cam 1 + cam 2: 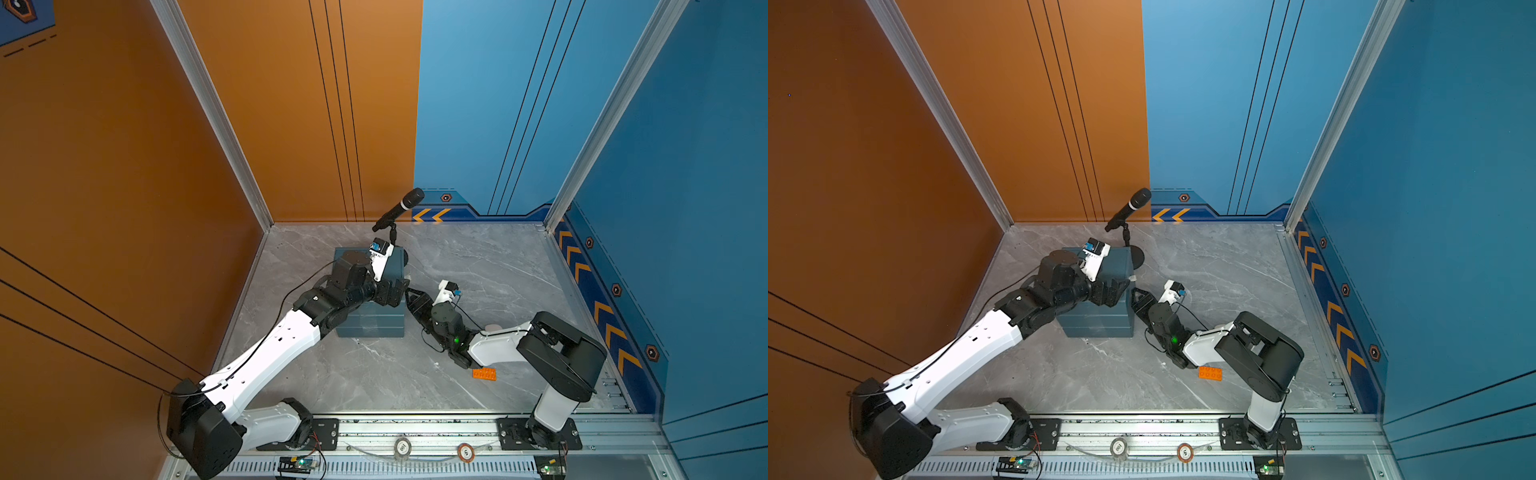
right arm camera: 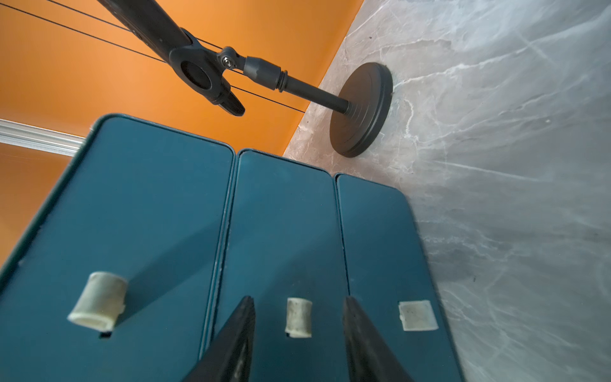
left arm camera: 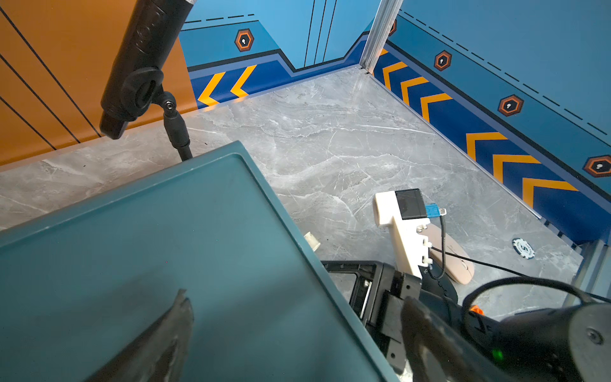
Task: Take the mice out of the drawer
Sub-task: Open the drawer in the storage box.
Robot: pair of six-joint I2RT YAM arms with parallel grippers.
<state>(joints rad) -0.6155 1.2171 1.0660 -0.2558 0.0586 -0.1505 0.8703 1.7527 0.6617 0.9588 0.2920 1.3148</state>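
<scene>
The middle drawer is shut and its cream knob is only at the ends of the right gripper's open fingers, so the robot should reach deeper and grip the knob (image 2: 298, 323) before pulling.
A teal cabinet (image 1: 370, 324) with three drawers stands mid-table, and all three fronts look shut. My right gripper (image 2: 299, 299) is open, its fingers either side of the cream knob (image 2: 298, 317) of the middle drawer (image 2: 287, 225) without touching it. In a top view the right gripper (image 1: 411, 297) sits at the cabinet's right face. My left gripper (image 3: 297, 330) is open wide over the cabinet top's (image 3: 148, 248) edge. A pinkish-cream mouse (image 3: 458, 264) lies on the table behind the right arm. What is inside the drawers is hidden.
A black microphone (image 1: 399, 208) on a round-based stand (image 2: 363, 109) stands just behind the cabinet. An orange studded plate (image 1: 484, 374) lies near the right arm's elbow. A poker chip (image 3: 523, 248) lies by the right wall. Walls close in the back and both sides.
</scene>
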